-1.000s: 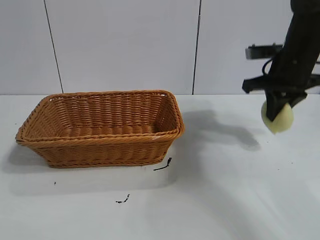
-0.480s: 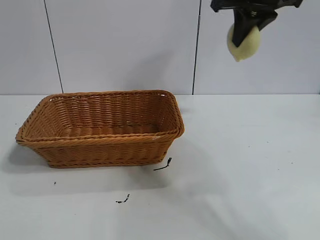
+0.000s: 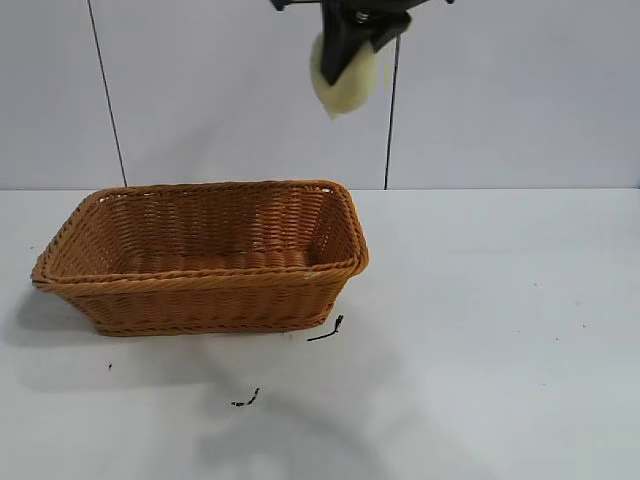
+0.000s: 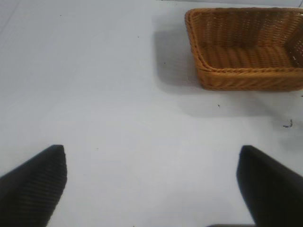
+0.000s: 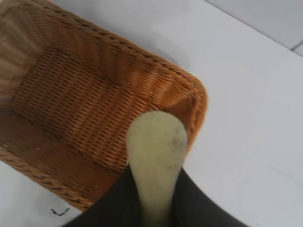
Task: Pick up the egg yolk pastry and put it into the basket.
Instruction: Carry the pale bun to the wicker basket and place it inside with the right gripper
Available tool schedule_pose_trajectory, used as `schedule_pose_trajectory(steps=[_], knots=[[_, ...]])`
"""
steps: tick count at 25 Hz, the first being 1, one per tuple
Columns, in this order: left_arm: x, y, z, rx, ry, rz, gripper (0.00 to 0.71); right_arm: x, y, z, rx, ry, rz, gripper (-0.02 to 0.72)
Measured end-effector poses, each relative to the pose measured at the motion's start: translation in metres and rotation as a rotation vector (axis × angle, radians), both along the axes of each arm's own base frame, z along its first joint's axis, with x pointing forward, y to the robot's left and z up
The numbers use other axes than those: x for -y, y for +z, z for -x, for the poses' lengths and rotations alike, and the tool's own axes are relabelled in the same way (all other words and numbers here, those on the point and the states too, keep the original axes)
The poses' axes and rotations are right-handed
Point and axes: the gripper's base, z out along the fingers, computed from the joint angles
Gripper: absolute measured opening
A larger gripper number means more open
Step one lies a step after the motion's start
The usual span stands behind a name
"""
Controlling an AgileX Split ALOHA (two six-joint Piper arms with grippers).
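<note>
My right gripper will set the egg yolk pastry, now high above the wicker basket, down and let go of it on the middle of the wicker basket's bottom (image 3: 221,253) (image 5: 90,111).
My right gripper (image 3: 345,50) is shut on the pale yellow egg yolk pastry (image 3: 346,78) and holds it high above the right end of the orange-brown wicker basket (image 3: 200,255). In the right wrist view the pastry (image 5: 156,151) is squeezed edge-on between the dark fingers (image 5: 116,203), over the basket's corner (image 5: 194,99). My left gripper (image 4: 151,189) is open and empty over bare table, well away from the basket (image 4: 246,78); it does not show in the exterior view.
The white table (image 3: 500,330) spreads around the basket. Two small black marks (image 3: 326,330) (image 3: 246,400) lie on it in front of the basket. A white panelled wall (image 3: 200,90) stands behind.
My right gripper has risen from near the table at the right and moved left with the pastry, reaching a spot high over the basket's right end. The left arm has not moved.
</note>
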Motion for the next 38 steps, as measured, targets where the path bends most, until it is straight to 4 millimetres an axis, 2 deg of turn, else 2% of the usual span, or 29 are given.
schedule_pose_trajectory(steps=[2,5,9,15,18,22,27,29,30,34,35,38], knots=[[0.000,0.000,0.000,0.000,0.000,0.000,0.696,-0.019,-0.007,0.004,0.017,0.038,-0.011,0.060],[0.000,0.000,0.000,0.000,0.000,0.000,0.696,-0.044,-0.028,0.006,0.021,0.085,-0.015,0.060],[0.000,0.000,0.000,0.000,0.000,0.000,0.696,-0.062,-0.067,-0.007,0.032,0.094,-0.039,0.060],[0.000,0.000,0.000,0.000,0.000,0.000,0.696,-0.070,-0.124,-0.025,0.023,0.089,-0.016,0.060],[0.000,0.000,0.000,0.000,0.000,0.000,0.696,-0.074,-0.146,-0.030,0.034,0.091,-0.018,0.060],[0.000,0.000,0.000,0.000,0.000,0.000,0.696,-0.077,-0.164,-0.033,0.030,0.091,-0.015,0.060],[0.000,0.000,0.000,0.000,0.000,0.000,0.696,-0.077,-0.170,-0.034,0.020,0.091,-0.008,0.077],[0.000,0.000,0.000,0.000,0.000,0.000,0.696,-0.077,-0.170,-0.034,0.020,0.091,-0.008,0.146],[0.000,0.000,0.000,0.000,0.000,0.000,0.696,-0.077,-0.170,-0.034,0.020,0.091,-0.008,0.212],[0.000,0.000,0.000,0.000,0.000,0.000,0.696,-0.077,-0.169,-0.033,0.021,0.091,-0.008,0.553],[0.000,0.000,0.000,0.000,0.000,0.000,0.696,-0.076,-0.167,-0.033,0.021,0.091,-0.008,0.608],[0.000,0.000,0.000,0.000,0.000,0.000,0.696,-0.075,-0.154,-0.032,0.013,0.091,-0.003,0.669]])
